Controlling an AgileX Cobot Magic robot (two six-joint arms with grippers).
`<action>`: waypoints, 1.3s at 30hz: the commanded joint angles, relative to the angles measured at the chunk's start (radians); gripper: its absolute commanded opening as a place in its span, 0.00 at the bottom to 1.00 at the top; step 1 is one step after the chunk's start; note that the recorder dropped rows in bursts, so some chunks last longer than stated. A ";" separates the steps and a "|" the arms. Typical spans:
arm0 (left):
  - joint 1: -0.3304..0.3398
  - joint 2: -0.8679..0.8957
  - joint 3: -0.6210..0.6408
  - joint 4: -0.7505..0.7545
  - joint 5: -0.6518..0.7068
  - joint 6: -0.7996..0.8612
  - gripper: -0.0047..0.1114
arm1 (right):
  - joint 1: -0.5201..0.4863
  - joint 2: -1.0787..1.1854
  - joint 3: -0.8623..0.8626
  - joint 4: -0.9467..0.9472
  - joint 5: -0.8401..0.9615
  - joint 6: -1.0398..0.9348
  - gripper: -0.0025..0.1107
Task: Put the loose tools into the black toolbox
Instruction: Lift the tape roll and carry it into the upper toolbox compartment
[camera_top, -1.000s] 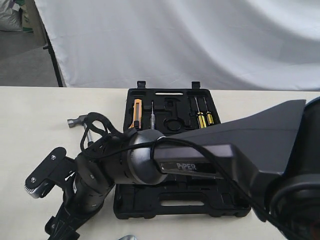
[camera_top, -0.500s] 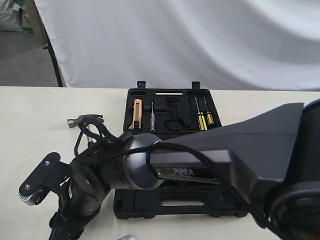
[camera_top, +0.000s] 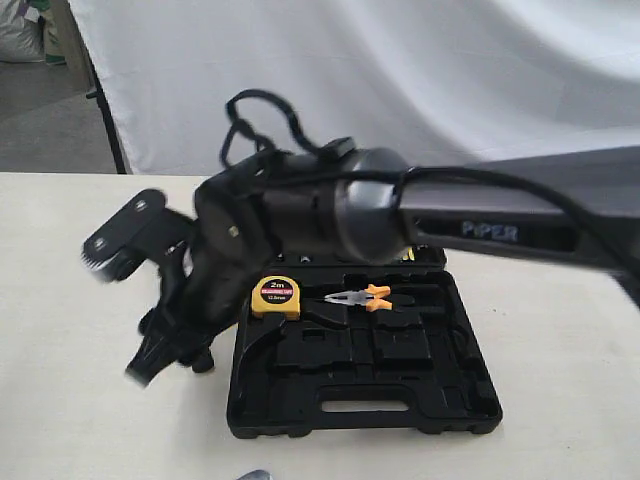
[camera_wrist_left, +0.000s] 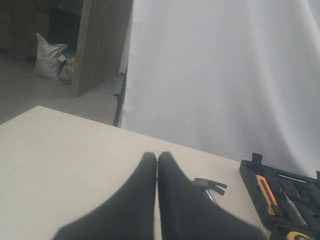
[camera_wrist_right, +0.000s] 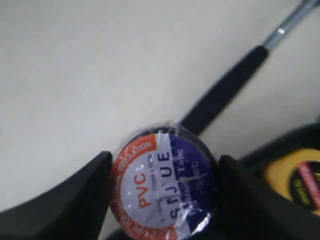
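The robot's right gripper will release the PVC tape in the toolbox's far half (camera_top: 348, 247), just behind the orange-handled pliers.
The black toolbox (camera_top: 470, 400) lies open on the table, with a yellow tape measure (camera_top: 277, 296) and orange-handled pliers (camera_top: 358, 297) in its near half. My right arm reaches across it, hiding the far half. My right gripper (camera_top: 160, 355) hangs blurred beside the box's left edge. In the right wrist view that gripper (camera_wrist_right: 162, 186) is shut on a roll of PVC tape (camera_wrist_right: 162, 182), above the hammer's black handle (camera_wrist_right: 225, 90). My left gripper (camera_wrist_left: 157, 159) is shut and empty, with the hammer head (camera_wrist_left: 210, 185) just beyond it.
A white cloth backdrop (camera_top: 400, 80) hangs behind the table. The far half of the toolbox (camera_wrist_left: 250, 175) holds an orange utility knife (camera_wrist_left: 264, 187). The tape measure (camera_wrist_right: 295, 180) shows next to the gripped roll. Bare table (camera_top: 60, 300) stretches left of the box.
My right arm has risen from low at the front left and swung up and back. The box's near half with tape measure and pliers now shows; the far half is covered.
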 joint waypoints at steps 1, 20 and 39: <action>0.025 -0.003 -0.003 0.004 -0.007 -0.005 0.05 | -0.136 -0.024 -0.006 -0.017 -0.006 0.047 0.02; 0.025 -0.003 -0.003 0.004 -0.007 -0.005 0.05 | -0.470 0.134 -0.006 0.122 -0.315 0.135 0.02; 0.025 -0.003 -0.003 0.004 -0.007 -0.005 0.05 | -0.470 0.264 -0.008 0.122 -0.448 0.107 0.02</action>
